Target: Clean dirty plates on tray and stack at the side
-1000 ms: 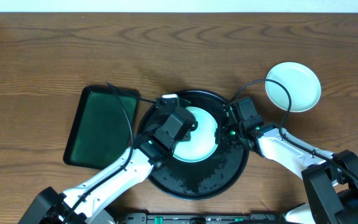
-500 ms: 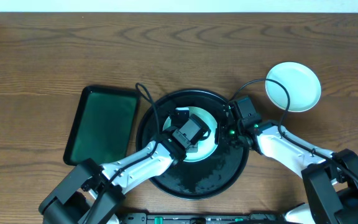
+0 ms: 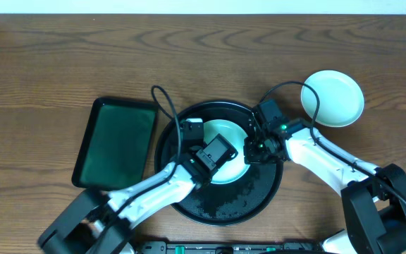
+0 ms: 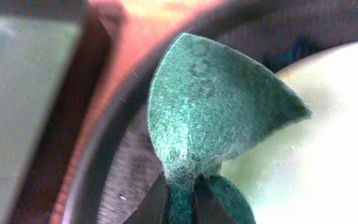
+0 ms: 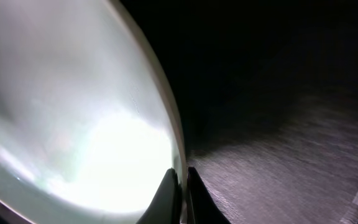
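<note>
I will drop the scouring pad from my left gripper in the middle of the dark green rectangular tray (image 3: pixel 120 144).
A pale mint-white plate (image 3: pixel 232 141) lies on the round black tray (image 3: pixel 217 204). My right gripper (image 3: pixel 250 149) is shut on the plate's right rim; the wrist view shows the rim (image 5: pixel 166 118) pinched between the fingers (image 5: pixel 182 199). My left gripper (image 3: pixel 201 144) is shut on a green scouring pad (image 4: pixel 210 106) and holds it over the plate's left edge (image 4: pixel 316 149). A second plate (image 3: pixel 333 97) sits on the table at the right, off the tray. A third plate is not in view.
A dark green rectangular tray (image 3: pixel 115 142) lies left of the black tray. Black cables loop over the tray's upper rim. The wooden table's far edge meets a white wall at the top.
My left gripper with the pad has shifted slightly to the right and toward the front. My right gripper has shifted slightly up and left, still holding the rim.
</note>
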Controlling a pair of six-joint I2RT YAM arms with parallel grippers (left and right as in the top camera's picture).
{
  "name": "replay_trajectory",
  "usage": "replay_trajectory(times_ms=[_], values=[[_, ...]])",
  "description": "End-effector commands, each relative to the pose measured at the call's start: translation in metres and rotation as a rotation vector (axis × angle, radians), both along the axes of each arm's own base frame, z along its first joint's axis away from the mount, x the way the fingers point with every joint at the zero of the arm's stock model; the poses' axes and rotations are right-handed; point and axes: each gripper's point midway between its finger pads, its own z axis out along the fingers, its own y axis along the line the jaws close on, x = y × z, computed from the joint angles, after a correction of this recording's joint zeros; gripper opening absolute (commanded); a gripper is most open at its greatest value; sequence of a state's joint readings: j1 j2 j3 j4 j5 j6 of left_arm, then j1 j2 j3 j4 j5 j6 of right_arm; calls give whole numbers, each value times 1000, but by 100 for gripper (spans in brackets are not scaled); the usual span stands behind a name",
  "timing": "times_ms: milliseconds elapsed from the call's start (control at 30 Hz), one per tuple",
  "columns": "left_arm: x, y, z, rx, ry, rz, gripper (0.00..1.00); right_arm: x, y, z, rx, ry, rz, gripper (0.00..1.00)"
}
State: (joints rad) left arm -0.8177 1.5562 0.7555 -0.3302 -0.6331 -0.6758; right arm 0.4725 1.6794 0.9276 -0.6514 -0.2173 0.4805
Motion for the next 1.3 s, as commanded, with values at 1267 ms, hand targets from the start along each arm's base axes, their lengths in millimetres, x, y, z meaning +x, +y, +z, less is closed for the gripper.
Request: replay_trajectory(times_ms=[1267], values=[[-4, 190, 31, -279, 79, 566, 7, 54, 29, 310, -1513, -930, 737, 1]])
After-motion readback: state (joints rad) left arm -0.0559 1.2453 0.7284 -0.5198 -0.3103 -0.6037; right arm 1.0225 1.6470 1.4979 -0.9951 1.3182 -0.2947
